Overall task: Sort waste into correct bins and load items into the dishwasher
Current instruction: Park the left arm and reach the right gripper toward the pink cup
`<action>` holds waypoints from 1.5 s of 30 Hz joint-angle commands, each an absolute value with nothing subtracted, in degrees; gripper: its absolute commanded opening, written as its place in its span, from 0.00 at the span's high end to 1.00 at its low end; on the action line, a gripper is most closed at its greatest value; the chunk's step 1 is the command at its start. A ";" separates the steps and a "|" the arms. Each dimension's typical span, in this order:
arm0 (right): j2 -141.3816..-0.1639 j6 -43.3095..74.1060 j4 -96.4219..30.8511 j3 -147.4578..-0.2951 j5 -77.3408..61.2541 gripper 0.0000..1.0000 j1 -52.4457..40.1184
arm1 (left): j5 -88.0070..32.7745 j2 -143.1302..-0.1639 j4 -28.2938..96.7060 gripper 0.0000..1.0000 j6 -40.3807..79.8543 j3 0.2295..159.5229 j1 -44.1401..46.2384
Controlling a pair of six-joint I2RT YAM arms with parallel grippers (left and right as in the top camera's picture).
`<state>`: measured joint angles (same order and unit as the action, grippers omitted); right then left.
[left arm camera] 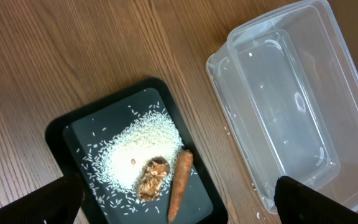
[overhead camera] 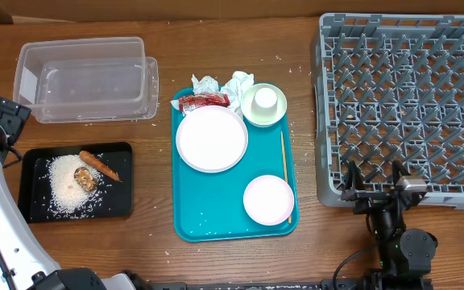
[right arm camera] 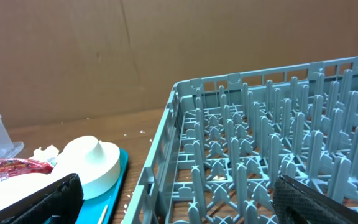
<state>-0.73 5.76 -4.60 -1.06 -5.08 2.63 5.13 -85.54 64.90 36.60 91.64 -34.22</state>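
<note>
Next, I move my right gripper to the empty bowl on the teal tray and close it on the bowl's rim (overhead camera: 245, 203), on the side opposite the chopstick.
The clear tub (overhead camera: 87, 76) stands empty at the back left. The black tray (overhead camera: 37, 203) in front of it holds rice grains (overhead camera: 67, 187), a brown lump (overhead camera: 85, 179) and a carrot piece (overhead camera: 101, 165). On the teal tray (overhead camera: 216, 219) are a large plate (overhead camera: 211, 138), a bowl with a cup in it (overhead camera: 264, 103), another bowl (overhead camera: 268, 199), a chopstick (overhead camera: 283, 165), a red wrapper (overhead camera: 204, 101) and napkins (overhead camera: 225, 82). The grey rack (overhead camera: 405, 105) is at the right. My left gripper (left arm camera: 179, 208) is open above the black tray (left arm camera: 73, 134). My right gripper (right arm camera: 179, 205) is open at the rack's front left edge (right arm camera: 166, 143).
The left wrist view shows the carrot (left arm camera: 179, 183), lump (left arm camera: 153, 177), rice (left arm camera: 135, 149) and tub (left arm camera: 284, 106). Loose rice grains lie scattered on the wooden table around the teal tray. A cardboard wall stands behind the table (right arm camera: 135, 50).
</note>
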 commanded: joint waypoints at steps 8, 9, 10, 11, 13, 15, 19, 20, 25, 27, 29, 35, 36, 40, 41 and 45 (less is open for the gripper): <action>-0.16 14.11 11.18 -0.47 -45.17 0.00 2.85 | 4.40 -85.95 65.80 0.00 38.17 91.50 -34.04; -0.16 15.53 11.40 -0.47 -50.35 0.00 2.85 | 4.32 -85.95 65.82 0.00 38.17 91.50 -34.06; -0.16 16.71 13.56 -0.47 -52.12 0.00 2.81 | 4.19 -85.95 65.84 0.00 38.17 91.50 -34.06; -0.16 17.52 15.84 -0.47 -52.21 0.00 2.81 | 4.19 -85.95 65.84 0.00 38.17 91.50 -34.06; -0.16 20.88 21.28 -0.47 -51.79 0.00 2.81 | 4.19 -85.95 65.84 0.00 38.17 91.50 -34.06; -0.16 24.58 26.68 -0.47 -50.06 0.00 2.81 | 4.21 -85.95 65.82 0.00 38.17 91.50 -34.06; -0.16 33.58 34.52 -0.69 -42.50 0.00 2.81 | 4.27 -85.95 65.82 0.00 38.17 91.50 -34.06; -0.16 34.46 34.87 -1.21 -40.95 0.00 2.81 | 4.27 -85.95 65.82 0.00 38.17 91.50 -34.06; -2.02 34.28 29.56 -9.02 -37.32 0.00 2.81 | 4.25 -85.95 65.82 0.00 38.17 91.50 -34.06; -4.49 34.24 25.12 -13.43 -38.15 0.00 2.81 | 4.27 -85.95 65.82 0.00 38.17 91.50 -34.06; -8.45 32.40 19.16 -19.25 -41.28 0.00 2.81 | 4.27 -85.95 65.82 0.00 38.17 91.50 -34.06; -26.06 29.54 3.51 -37.76 -55.16 0.00 2.72 | 4.25 -85.95 65.82 0.00 38.17 91.50 -34.06; -29.10 29.52 1.23 -40.34 -57.60 0.00 2.61 | 4.25 -85.95 65.82 0.00 38.17 91.50 -34.06; -41.78 23.11 -10.00 -49.17 -66.98 0.00 0.34 | 4.27 -85.95 65.82 0.00 38.17 91.50 -34.06; -45.01 20.64 -13.91 -51.03 -67.51 0.00 -1.17 | 4.27 -85.95 65.82 0.00 38.17 91.50 -34.06; -56.07 10.15 -28.32 -56.49 -61.56 0.00 -11.51 | 4.27 -85.95 65.80 0.00 38.15 91.50 -34.06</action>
